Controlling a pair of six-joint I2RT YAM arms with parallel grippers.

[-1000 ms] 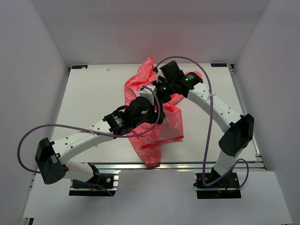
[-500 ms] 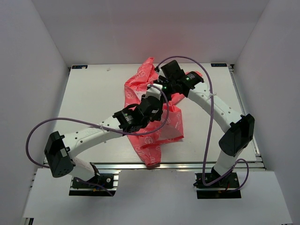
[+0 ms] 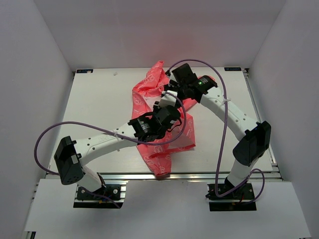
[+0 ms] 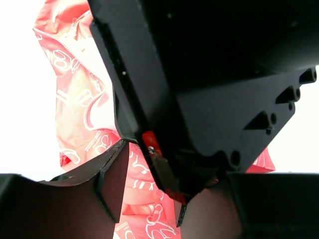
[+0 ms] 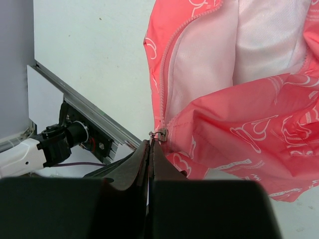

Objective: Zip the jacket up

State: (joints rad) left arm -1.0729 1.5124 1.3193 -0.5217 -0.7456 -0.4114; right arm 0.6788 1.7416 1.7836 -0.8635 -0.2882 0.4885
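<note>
Next, my left gripper pinches the fabric [image 4: 143, 189] just below the zipper pull and holds it steady before my right gripper pulls, because the jacket is loose around the pull.
The coral-pink jacket [image 3: 149, 85] with white motifs lies crumpled at the table's middle, its front open and white lining showing in the right wrist view [image 5: 259, 45]. My right gripper [image 5: 152, 145] is shut on the metal zipper pull [image 5: 160, 133] at the bottom of the zipper. In the top view it [image 3: 174, 90] hangs over the jacket's upper part. My left gripper [image 3: 167, 103] is right beside it. In the left wrist view its jaws [image 4: 152, 199] stand apart over the jacket fabric [image 4: 79, 114], close under the right gripper's black body [image 4: 209, 74].
The white table [image 3: 99, 109] has a metal rail along its near edge [image 3: 199, 175]. White walls enclose the left, right and back. Purple cables loop from both arms [image 3: 222, 124]. A lower sleeve or hem of the jacket reaches the near edge [image 3: 160, 169].
My left arm has swung slightly right and back, keeping its gripper beside the right gripper. The right gripper and the jacket have hardly moved.
</note>
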